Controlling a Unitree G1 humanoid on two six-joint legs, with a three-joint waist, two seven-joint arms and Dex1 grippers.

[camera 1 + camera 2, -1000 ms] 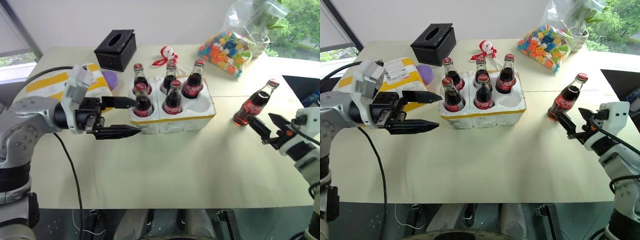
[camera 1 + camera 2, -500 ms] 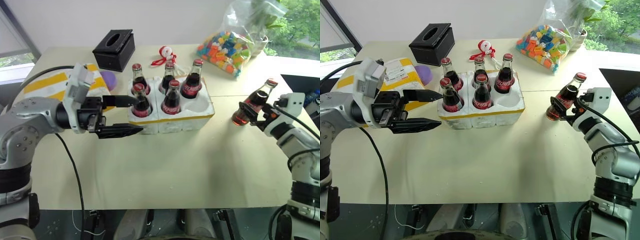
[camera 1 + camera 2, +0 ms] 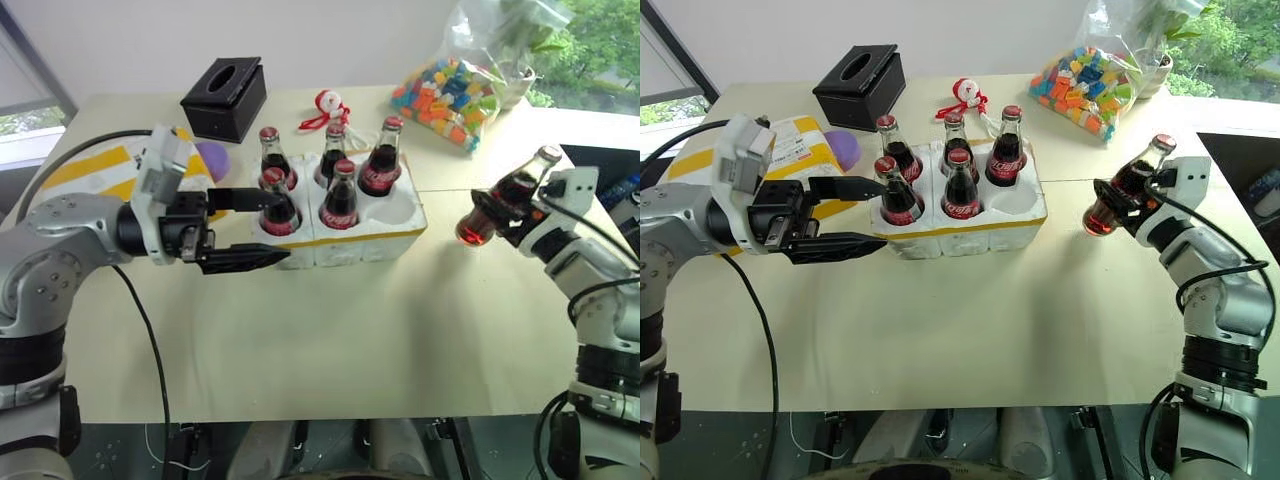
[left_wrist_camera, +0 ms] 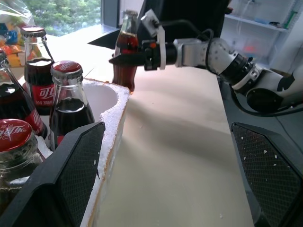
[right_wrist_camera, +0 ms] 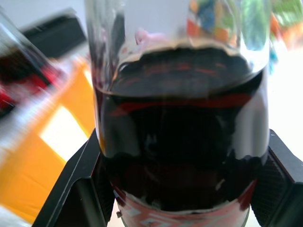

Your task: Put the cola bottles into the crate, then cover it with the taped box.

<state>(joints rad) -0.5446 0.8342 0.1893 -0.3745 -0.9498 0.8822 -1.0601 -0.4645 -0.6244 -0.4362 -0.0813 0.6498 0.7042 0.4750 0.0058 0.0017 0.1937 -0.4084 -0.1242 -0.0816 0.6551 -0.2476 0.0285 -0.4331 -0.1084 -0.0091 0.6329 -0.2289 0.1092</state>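
Observation:
My right gripper will let go of the cola bottle in the empty front hollow of the white foam crate (image 3: pixel 392 210).
The crate (image 3: pixel 372 243), white foam with a yellow band, stands mid-table. Five cola bottles (image 3: pixel 340 196) are upright in its wells, and the front right well (image 3: pixel 402 208) is empty. My right gripper (image 3: pixel 497 212) is shut on the sixth cola bottle (image 3: pixel 474 229) to the right of the crate. That bottle leans, its base close to the tabletop; in the right wrist view its dark body (image 5: pixel 180 132) sits between the fingers (image 5: pixel 80 189). My left gripper (image 3: pixel 272 228) stands open at the crate's left front corner, holding nothing. The taped box (image 3: pixel 90 165) lies behind my left arm.
A black tissue box (image 3: pixel 224 97) sits at the back left, with a purple object (image 3: pixel 212 157) beside the taped box. A red and white toy (image 3: pixel 325 108) lies behind the crate. A bag of coloured blocks (image 3: pixel 445 95) is at the back right. Bare tabletop (image 3: pixel 380 330) stretches in front.
My right gripper reached the lone bottle, closed on it, and carried it up a little and toward the crate. My left gripper stayed open where it was.

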